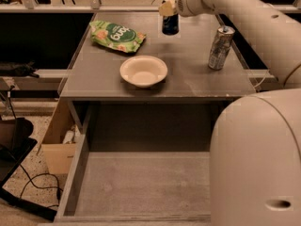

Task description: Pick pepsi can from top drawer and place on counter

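The robot's gripper should release the pepsi can on the counter (170, 46), between the green snack bag and the silver can. The pepsi can now hangs at the counter's far middle.
The pepsi can (170, 24) is dark blue and hangs upright at the far middle of the counter (188, 79), at or just above its surface. My gripper (168, 8) is over the can's top and shut on it; the arm reaches in from the upper right. The top drawer (75, 173) is pulled open below the counter's front edge, and its grey floor holds nothing that I can see.
A white bowl (143, 71) sits at the counter's front middle. A green snack bag (116, 36) lies at the far left. A taller silver can (220, 47) stands at the right. My pale body (256, 159) covers the drawer's right side. A cardboard box (59, 149) stands on the floor at left.
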`<state>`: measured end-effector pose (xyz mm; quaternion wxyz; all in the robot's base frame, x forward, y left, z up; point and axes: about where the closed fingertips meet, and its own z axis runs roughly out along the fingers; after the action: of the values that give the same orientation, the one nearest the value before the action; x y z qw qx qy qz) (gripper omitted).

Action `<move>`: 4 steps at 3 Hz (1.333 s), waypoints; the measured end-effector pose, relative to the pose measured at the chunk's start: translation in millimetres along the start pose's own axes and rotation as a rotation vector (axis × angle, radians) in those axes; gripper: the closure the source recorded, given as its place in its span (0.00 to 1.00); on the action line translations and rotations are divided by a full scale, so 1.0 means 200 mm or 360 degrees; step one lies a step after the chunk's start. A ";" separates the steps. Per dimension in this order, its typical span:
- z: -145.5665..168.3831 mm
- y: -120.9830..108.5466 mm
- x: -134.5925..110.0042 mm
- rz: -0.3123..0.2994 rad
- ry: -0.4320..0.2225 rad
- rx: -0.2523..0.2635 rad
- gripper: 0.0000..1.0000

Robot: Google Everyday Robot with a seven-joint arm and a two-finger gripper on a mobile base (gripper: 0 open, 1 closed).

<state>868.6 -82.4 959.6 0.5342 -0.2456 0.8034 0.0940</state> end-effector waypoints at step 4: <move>0.15 0.00 0.28 0.0056 0.0082 0.0019 0.84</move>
<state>875.2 -86.5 897.2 0.5131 -0.2306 0.8216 0.0922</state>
